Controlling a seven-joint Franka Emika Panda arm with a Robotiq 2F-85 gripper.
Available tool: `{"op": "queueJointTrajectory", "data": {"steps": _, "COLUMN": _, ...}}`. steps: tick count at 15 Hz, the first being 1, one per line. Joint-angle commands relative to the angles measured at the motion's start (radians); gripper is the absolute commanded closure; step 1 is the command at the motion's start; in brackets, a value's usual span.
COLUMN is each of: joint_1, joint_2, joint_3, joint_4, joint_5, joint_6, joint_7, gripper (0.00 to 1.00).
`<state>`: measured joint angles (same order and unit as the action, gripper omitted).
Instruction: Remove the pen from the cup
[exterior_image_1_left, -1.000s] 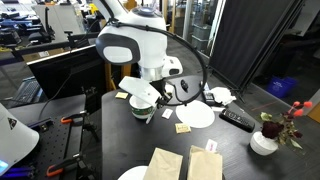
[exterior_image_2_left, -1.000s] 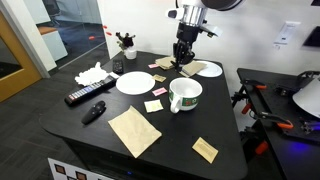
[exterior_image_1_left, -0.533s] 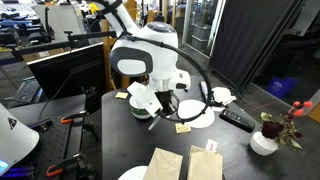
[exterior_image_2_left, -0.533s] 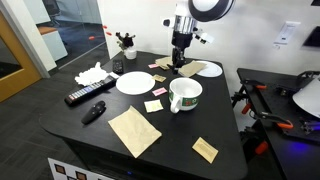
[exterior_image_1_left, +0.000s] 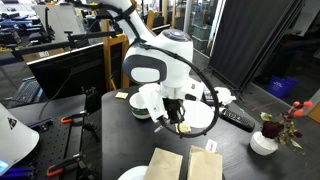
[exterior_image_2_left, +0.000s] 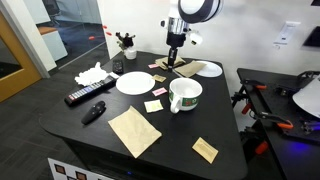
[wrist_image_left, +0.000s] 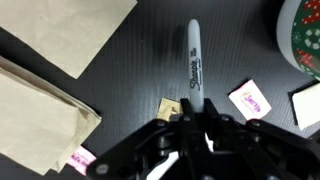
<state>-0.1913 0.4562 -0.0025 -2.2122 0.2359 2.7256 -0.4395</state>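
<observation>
My gripper needs to release the pen on the black table (exterior_image_1_left: 175, 142) (wrist_image_left: 135, 75), setting it free in the spot between the brown paper bags and the small sugar packet. The pen is still held over the table.
In the wrist view my gripper (wrist_image_left: 196, 116) is shut on the pen (wrist_image_left: 194, 58), a slim light grey marker-style pen pointing away from the jaws over the black table. The cup (wrist_image_left: 304, 38), white with a dark green band, shows at the top right corner, apart from the pen. In an exterior view the cup (exterior_image_2_left: 185, 95) stands mid-table, and the gripper (exterior_image_2_left: 172, 58) hangs above the table behind it, to its left. In an exterior view the arm hides part of the cup (exterior_image_1_left: 141, 104), and the gripper (exterior_image_1_left: 173, 117) is beside it.
Two white plates (exterior_image_2_left: 134, 82) (exterior_image_2_left: 208, 69), a black remote (exterior_image_2_left: 85, 96), a stubby dark marker-like thing (exterior_image_2_left: 94, 111), a vase with red flowers (exterior_image_2_left: 124, 45), brown paper bags (exterior_image_2_left: 133, 131) (wrist_image_left: 45, 100) and small paper notes (wrist_image_left: 251, 100) lie on the table.
The arm has swung away from the cup with the pen in the jaws, moving sideways over the table. The cup has stayed in place.
</observation>
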Motion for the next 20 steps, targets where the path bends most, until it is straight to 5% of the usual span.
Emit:
{"op": "queueJointTrajectory", "data": {"steps": 1, "joint_1": -0.019, "joint_2": 0.058, "joint_3": 0.000, "joint_4": 0.091, "joint_5": -0.026, "joint_6": -0.060, "joint_7": 0.112, "gripper": 0.96}}
{"op": "queueJointTrajectory", "data": {"steps": 12, "joint_1": -0.054, "joint_2": 0.137, "joint_3": -0.020, "joint_4": 0.207, "joint_5": -0.009, "joint_6": -0.131, "joint_7": 0.250, "gripper": 0.96}}
{"op": "queueJointTrajectory", "data": {"steps": 13, "joint_1": -0.058, "joint_2": 0.138, "joint_3": -0.019, "joint_4": 0.212, "joint_5": -0.008, "joint_6": -0.137, "joint_7": 0.252, "gripper": 0.60}}
{"op": "queueJointTrajectory", "data": {"steps": 15, "joint_1": -0.065, "joint_2": 0.143, "joint_3": -0.016, "joint_4": 0.219, "joint_5": -0.005, "joint_6": -0.145, "joint_7": 0.251, "gripper": 0.52}}
{"op": "queueJointTrajectory", "data": {"steps": 20, "joint_1": -0.064, "joint_2": 0.115, "joint_3": -0.010, "joint_4": 0.198, "joint_5": -0.005, "joint_6": -0.145, "joint_7": 0.244, "gripper": 0.13}}
